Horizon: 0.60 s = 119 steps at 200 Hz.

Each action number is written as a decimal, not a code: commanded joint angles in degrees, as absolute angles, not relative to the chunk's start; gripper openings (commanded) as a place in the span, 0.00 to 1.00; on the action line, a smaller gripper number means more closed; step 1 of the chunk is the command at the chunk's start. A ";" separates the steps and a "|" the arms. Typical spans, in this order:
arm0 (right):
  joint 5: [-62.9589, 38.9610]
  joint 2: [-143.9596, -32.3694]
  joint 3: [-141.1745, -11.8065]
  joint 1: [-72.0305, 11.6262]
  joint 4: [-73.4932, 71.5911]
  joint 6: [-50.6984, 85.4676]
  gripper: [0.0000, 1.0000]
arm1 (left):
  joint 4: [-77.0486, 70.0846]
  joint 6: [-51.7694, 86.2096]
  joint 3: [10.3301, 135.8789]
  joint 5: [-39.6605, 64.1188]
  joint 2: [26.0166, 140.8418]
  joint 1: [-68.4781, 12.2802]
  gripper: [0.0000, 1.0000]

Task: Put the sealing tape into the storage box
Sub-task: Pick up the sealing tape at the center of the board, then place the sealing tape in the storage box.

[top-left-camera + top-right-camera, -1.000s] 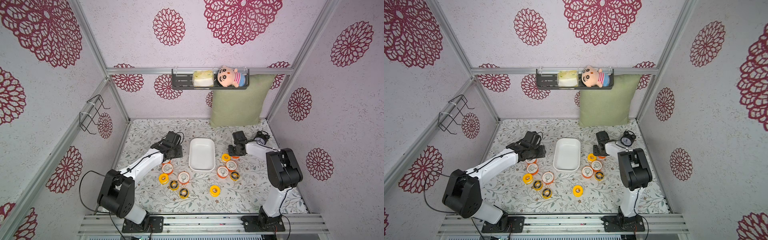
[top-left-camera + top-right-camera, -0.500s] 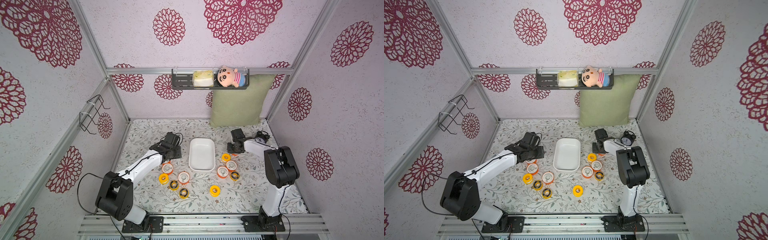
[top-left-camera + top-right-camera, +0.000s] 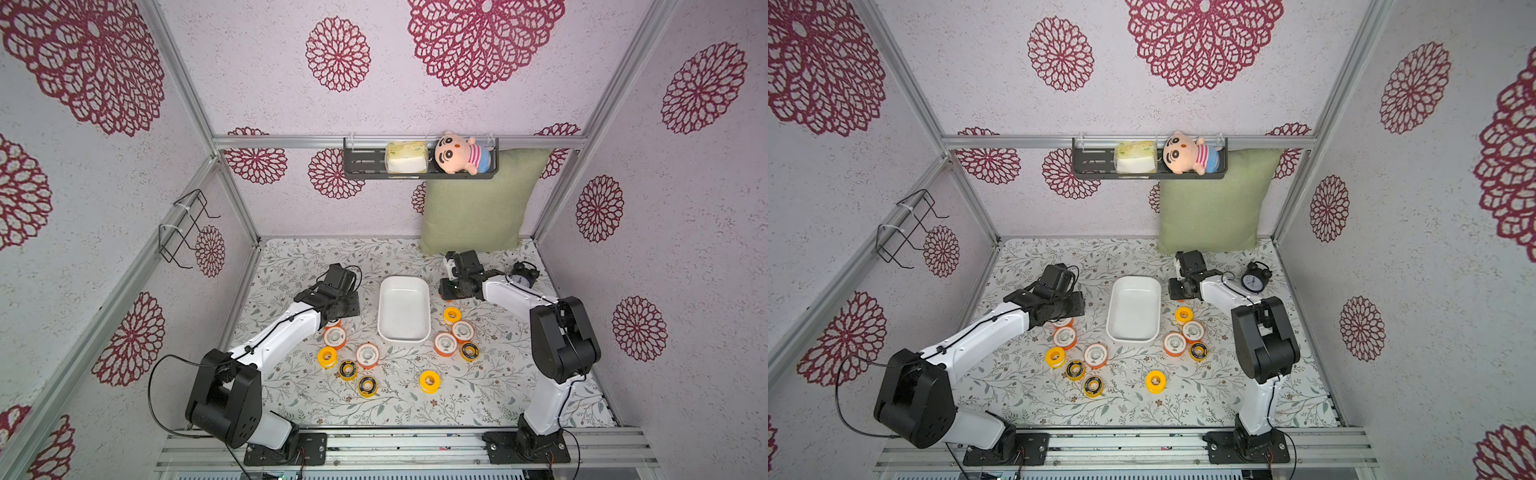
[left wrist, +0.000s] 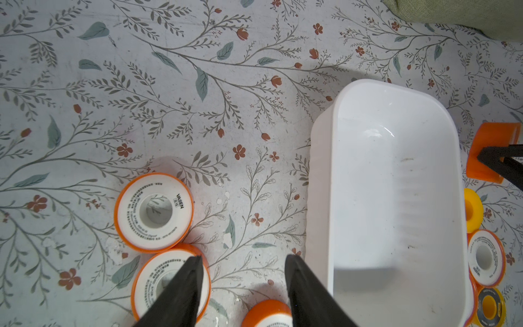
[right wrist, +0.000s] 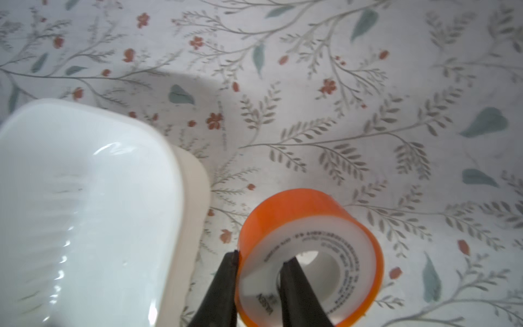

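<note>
Next, my right gripper puts the orange sealing tape spool down inside the far end of the white storage box (image 3: 412,296) (image 5: 81,218).
The white storage box (image 3: 403,309) (image 3: 1133,309) lies empty at mid-table. My right gripper (image 5: 260,257) (image 3: 451,291) is shut on an orange sealing tape spool (image 5: 311,226) (image 4: 486,167) just right of the box's far end, one finger in the spool's hole and one outside its rim; the spool is tilted. My left gripper (image 4: 242,257) (image 3: 338,307) hangs open left of the box (image 4: 396,198), above orange spools (image 4: 154,212). Several more spools lie loose in both top views: orange (image 3: 367,355), yellow (image 3: 429,381), and yellow with black faces (image 3: 368,386).
A black alarm clock (image 3: 521,276) stands behind my right arm. A green pillow (image 3: 478,208) leans on the back wall under a black shelf (image 3: 365,166) holding a doll. A wire rack (image 3: 183,232) hangs on the left wall.
My right gripper has shut on the orange spool and lifted, moving clearly toward the back and the box. My left arm has barely moved.
</note>
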State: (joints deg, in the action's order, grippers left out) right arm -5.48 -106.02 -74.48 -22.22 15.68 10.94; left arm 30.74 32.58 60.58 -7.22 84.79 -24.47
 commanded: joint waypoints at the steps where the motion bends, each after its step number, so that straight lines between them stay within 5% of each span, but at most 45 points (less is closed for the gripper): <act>1: -9.58 -102.48 -77.58 -24.87 12.98 8.63 0.21 | 29.88 32.16 59.68 -7.75 83.58 -24.00 0.54; 119: -5.97 -109.53 -88.40 -32.38 21.22 5.21 0.21 | 29.27 32.08 57.86 -8.30 82.17 -23.91 0.54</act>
